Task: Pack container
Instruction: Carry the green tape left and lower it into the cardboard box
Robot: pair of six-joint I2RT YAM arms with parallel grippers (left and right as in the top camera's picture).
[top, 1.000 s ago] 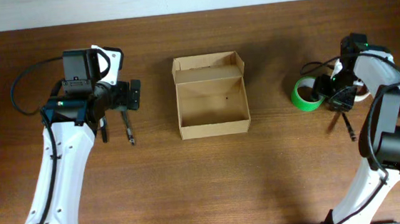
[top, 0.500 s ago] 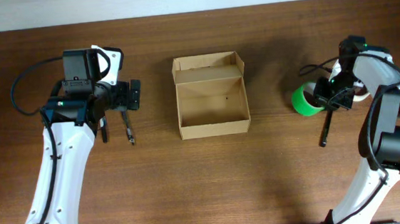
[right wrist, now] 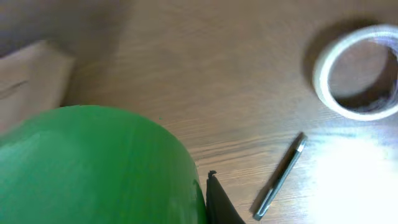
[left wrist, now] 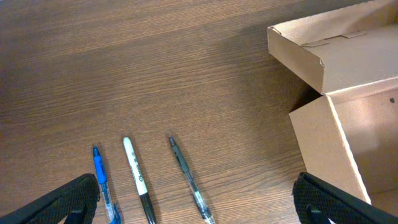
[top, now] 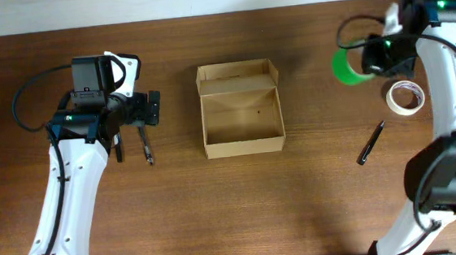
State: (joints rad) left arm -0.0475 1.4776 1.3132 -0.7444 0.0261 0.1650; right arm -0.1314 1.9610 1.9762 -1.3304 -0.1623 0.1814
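Next, my right gripper releases the green tape roll, now held above the table, inside the container [top: 226,119], by the container's side nearest my left gripper.
The container [top: 244,147] is a tan cardboard box standing open at the table's middle, its flap lid [top: 236,76] folded back; I see nothing inside it. Its corner [left wrist: 323,137] also shows in the left wrist view. My right gripper [top: 372,57] is shut on a green tape roll [top: 345,66] and holds it above the table, far right of the container. The green tape roll [right wrist: 93,168] fills the lower left of the right wrist view, with one dark finger [right wrist: 219,202] against its side. My left gripper [left wrist: 199,211] stands open over pens, left of the container.
A white tape roll [top: 405,96] lies flat at the right, and a black pen [top: 371,142] lies in front of it. A blue pen [left wrist: 102,186], a white marker [left wrist: 137,177] and a clear pen [left wrist: 186,177] lie under the left gripper.
My right gripper shut on the green tape roll and lifted it up and toward the back. The black pen now lies freed on the table. The left arm stayed still.
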